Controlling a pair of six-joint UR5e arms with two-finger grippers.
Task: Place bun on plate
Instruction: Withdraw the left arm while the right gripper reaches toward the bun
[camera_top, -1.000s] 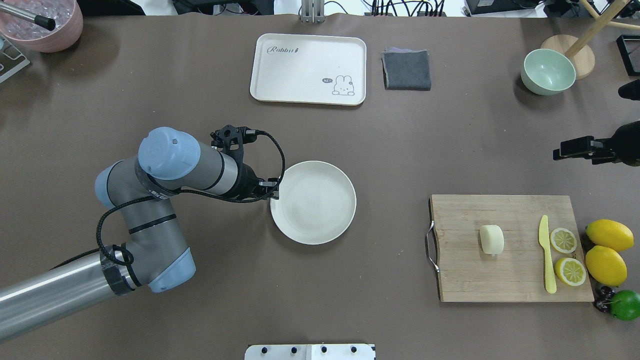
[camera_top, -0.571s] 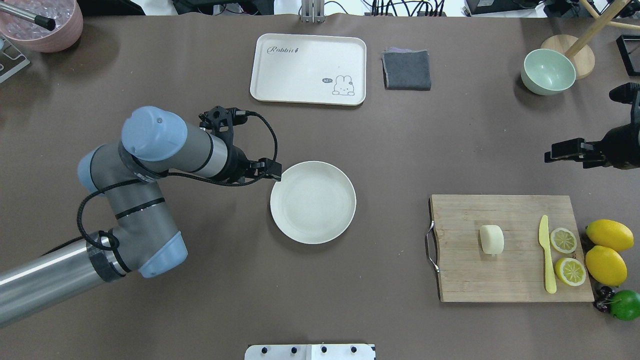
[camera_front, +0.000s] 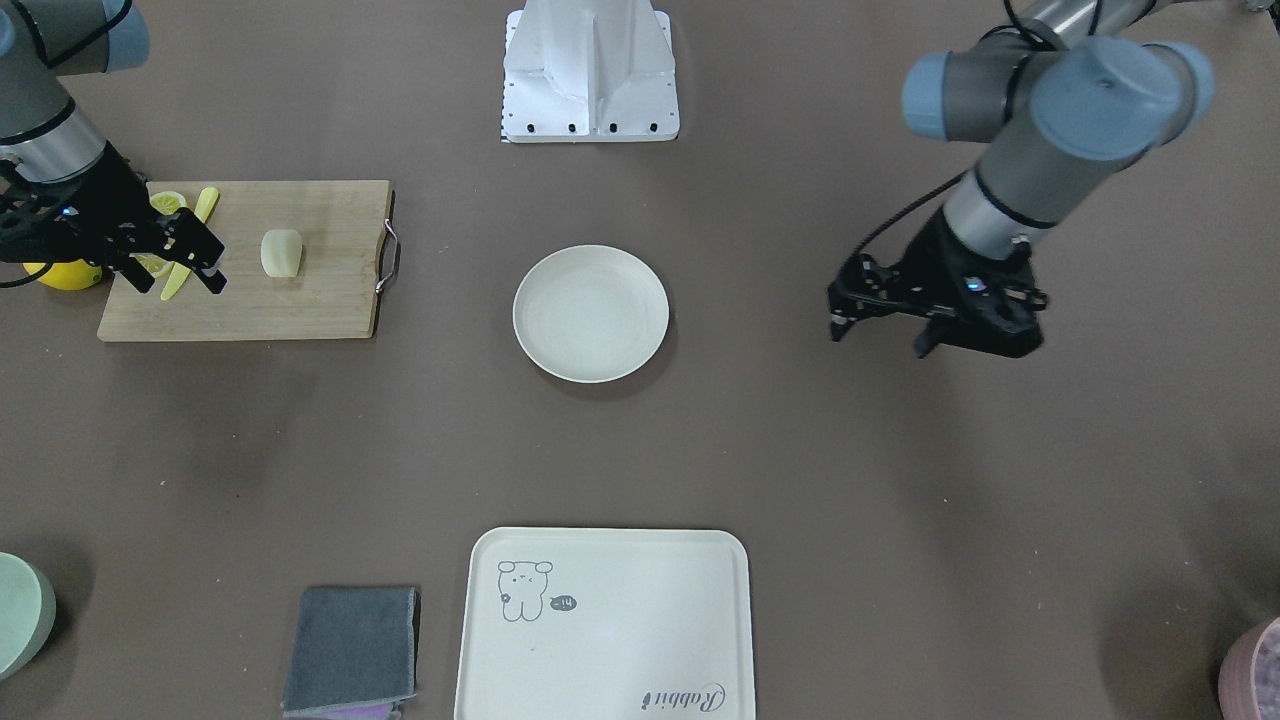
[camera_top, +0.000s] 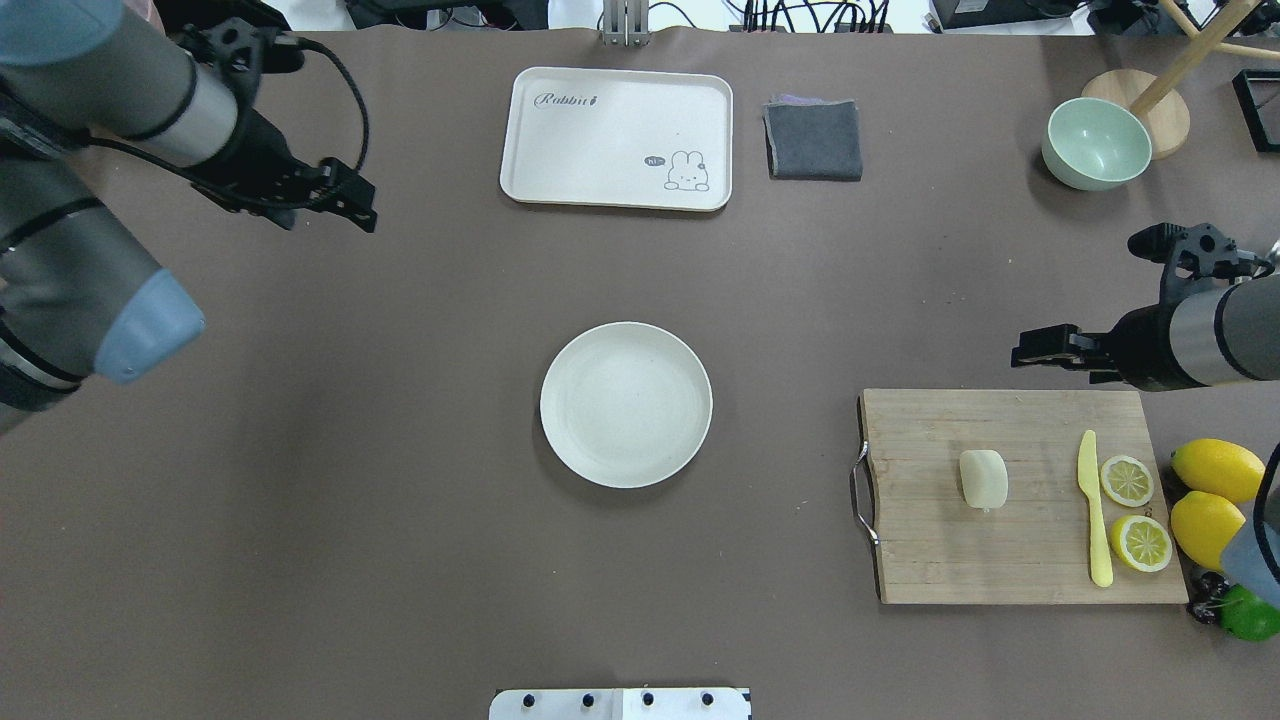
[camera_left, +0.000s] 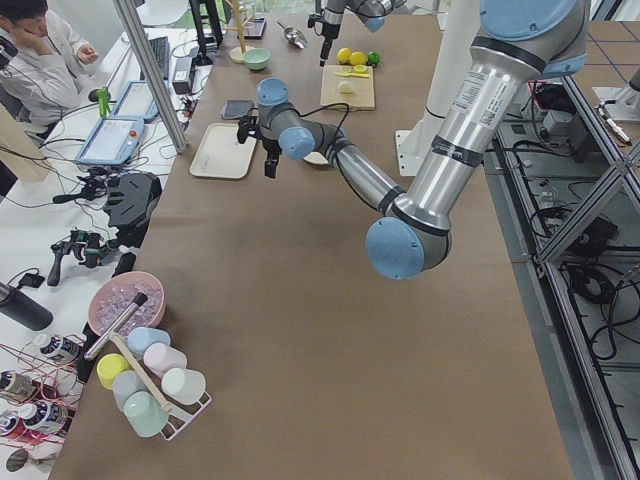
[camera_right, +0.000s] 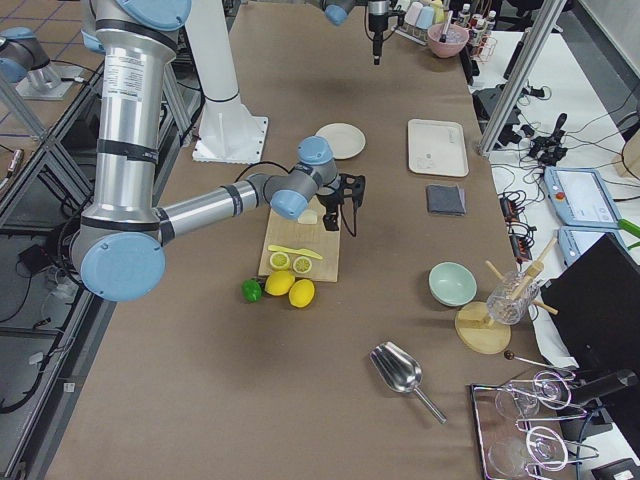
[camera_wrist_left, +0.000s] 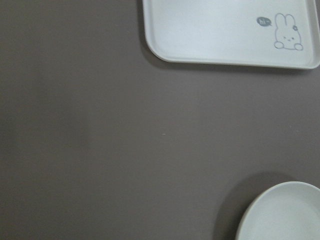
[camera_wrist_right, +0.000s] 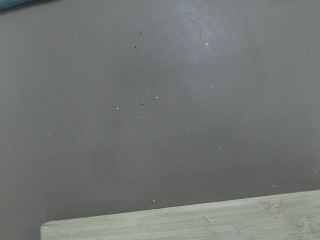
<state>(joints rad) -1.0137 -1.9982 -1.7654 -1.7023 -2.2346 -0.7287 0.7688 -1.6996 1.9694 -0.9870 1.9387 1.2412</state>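
The robot's right gripper will close on the sides of the bun (camera_front: 282, 248), with one finger toward the yellow knife and the other toward the cutting board's metal handle.
The bun (camera_top: 983, 478) (camera_front: 281, 253), a small pale cream block, lies on the wooden cutting board (camera_top: 1000, 560) at the right. The empty round off-white plate (camera_top: 626, 404) (camera_front: 590, 313) sits mid-table. My right gripper (camera_top: 1038, 350) (camera_front: 212, 266) hovers open over the board's far edge, beyond the bun and off to its right, holding nothing. My left gripper (camera_top: 352, 203) (camera_front: 880, 336) is open and empty, far to the left of the plate and above the table. The left wrist view catches the plate's rim (camera_wrist_left: 280, 210) at bottom right; neither wrist view shows fingers.
On the board lie a yellow knife (camera_top: 1095, 510) and two lemon slices (camera_top: 1127, 480). Whole lemons (camera_top: 1218, 470) and a lime (camera_top: 1250, 610) sit by its right end. A cream tray (camera_top: 617, 138), grey cloth (camera_top: 813, 138) and green bowl (camera_top: 1096, 143) line the far side.
My left gripper has pulled away from the plate's left rim toward the far left of the table. My right arm has moved in from the right edge toward the cutting board.
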